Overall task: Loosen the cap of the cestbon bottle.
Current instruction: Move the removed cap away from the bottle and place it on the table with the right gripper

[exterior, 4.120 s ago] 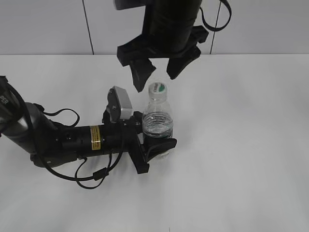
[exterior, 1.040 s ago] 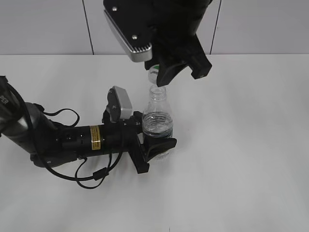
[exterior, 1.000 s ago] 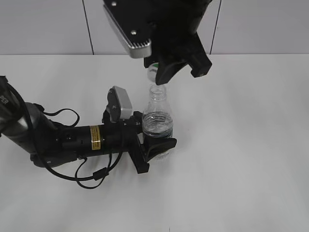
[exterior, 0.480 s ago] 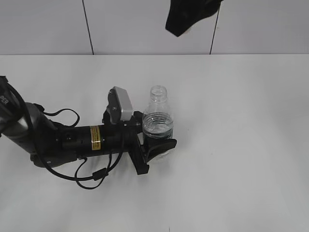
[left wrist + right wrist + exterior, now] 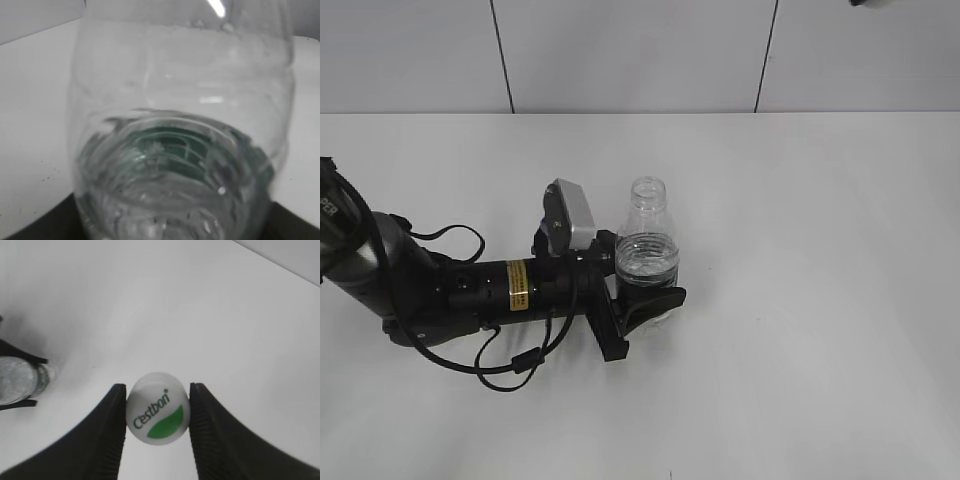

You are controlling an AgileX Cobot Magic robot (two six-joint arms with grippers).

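Next, I release the white cap from my right gripper onto the bare table (image 5: pixel 868 250), at a spot well across the bottle from my left gripper.
The cestbon bottle (image 5: pixel 646 228) stands upright on the white table (image 5: pixel 820 300) with its mouth open and no cap on it. My left gripper (image 5: pixel 642 300) lies low along the table and is shut on the bottle's lower body. In the left wrist view the clear bottle (image 5: pixel 180 100) fills the frame, with green-tinted water showing through. My right gripper (image 5: pixel 157 390) is shut on the white cap (image 5: pixel 157 412) with its green leaf mark, held high above the table. The bottle (image 5: pixel 17 380) shows far below at the right wrist view's left edge. The right gripper is out of the exterior view.
The left arm's black body (image 5: pixel 440 290) and a loose cable loop (image 5: pixel 510 372) lie on the table left of the bottle. A grey panelled wall (image 5: pixel 620 60) rises behind the table's far edge.
The right gripper closed on the cap, lifted it off the bottle and rose out of the top of the exterior view. The bottle and left gripper have not moved.
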